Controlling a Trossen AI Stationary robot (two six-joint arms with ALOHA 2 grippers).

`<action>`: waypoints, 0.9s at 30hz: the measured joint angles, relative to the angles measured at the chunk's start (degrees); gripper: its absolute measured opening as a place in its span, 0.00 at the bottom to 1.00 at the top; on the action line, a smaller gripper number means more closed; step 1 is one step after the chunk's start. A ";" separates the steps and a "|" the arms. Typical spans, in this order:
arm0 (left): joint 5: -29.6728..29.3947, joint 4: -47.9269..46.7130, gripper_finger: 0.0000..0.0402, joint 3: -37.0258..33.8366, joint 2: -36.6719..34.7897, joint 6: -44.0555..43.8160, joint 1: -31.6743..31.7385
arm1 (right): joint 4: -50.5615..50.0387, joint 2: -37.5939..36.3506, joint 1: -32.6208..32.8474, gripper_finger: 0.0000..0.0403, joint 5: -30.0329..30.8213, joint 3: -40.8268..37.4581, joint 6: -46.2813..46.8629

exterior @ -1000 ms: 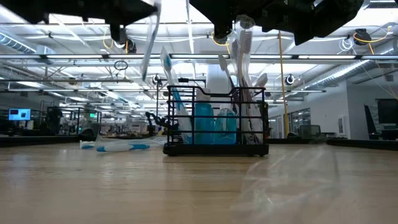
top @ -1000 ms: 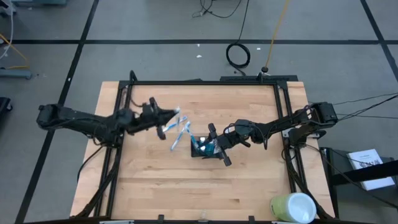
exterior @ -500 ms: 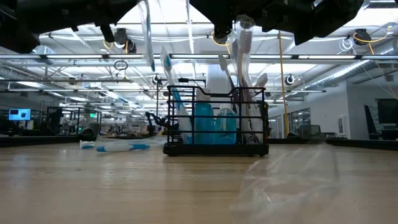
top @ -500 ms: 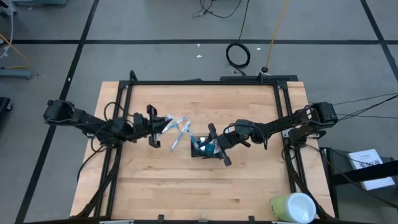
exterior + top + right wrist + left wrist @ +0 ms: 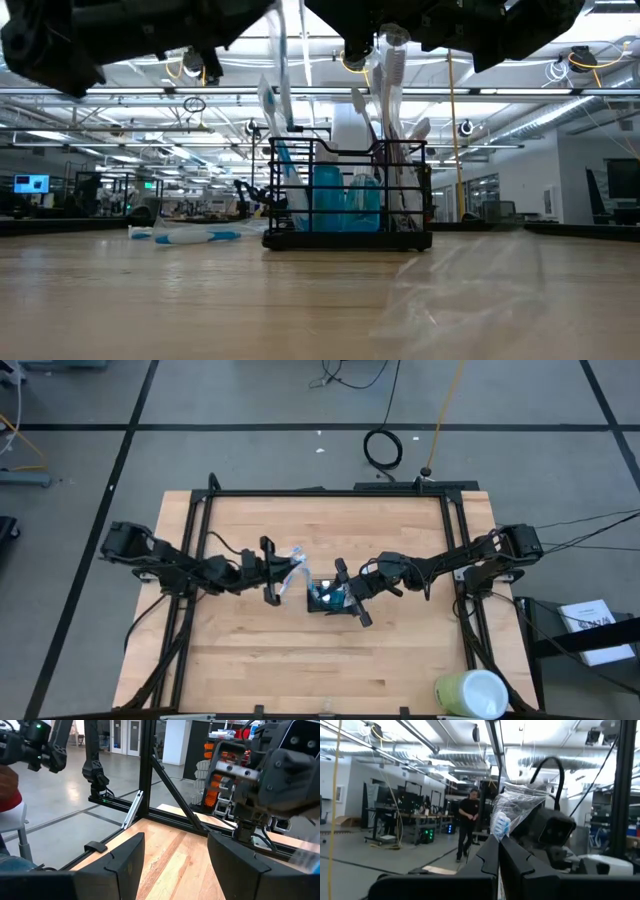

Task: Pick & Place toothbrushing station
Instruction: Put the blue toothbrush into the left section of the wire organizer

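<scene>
The robot's left gripper should release the wrapped toothbrush inside the toothbrushing station's edge (image 5: 313, 585) nearest the left gripper, beside the blue bottles.
The toothbrushing station (image 5: 328, 598), a small black wire holder, stands mid-table with brushes and blue bottles upright in it (image 5: 345, 195). My left gripper (image 5: 277, 571) reaches in from the table's left, just left of the station, and is shut on a toothbrush in a clear wrapper (image 5: 504, 817). My right gripper (image 5: 351, 593) hovers open over the station's right side with nothing between its fingers (image 5: 175, 865). A blue and white toothbrush (image 5: 190, 236) lies flat on the table left of the station. My left gripper pinches the wrapped toothbrush between its two shut fingers (image 5: 492, 851), close to the end with the blue bristles (image 5: 501, 824), which sticks out past the fingertips. The fingers come from the table's left, slanting slightly upward. The brush is lifted clear, and its wrapped length (image 5: 285, 90) hangs below.
A black metal frame (image 5: 330, 492) borders the wooden table. A pale green cup (image 5: 470, 693) sits off the near right corner. The room behind holds workbenches, and a person (image 5: 467, 827) walks there. Bare wood lies toward the table's near edge (image 5: 320, 660).
My left gripper has moved toward the table's right edge and somewhat downward, carrying the wrapped toothbrush up close to the station's left side. It has stayed shut on the brush.
</scene>
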 joint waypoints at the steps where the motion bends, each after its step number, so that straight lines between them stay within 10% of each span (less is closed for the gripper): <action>1: -0.01 0.04 0.01 0.69 1.10 -0.01 0.00 | 0.00 0.00 0.00 0.52 0.00 0.00 0.00; 27: -4.82 0.86 0.01 2.42 16.38 -6.58 0.39 | 0.00 0.00 0.00 0.52 0.00 0.00 0.00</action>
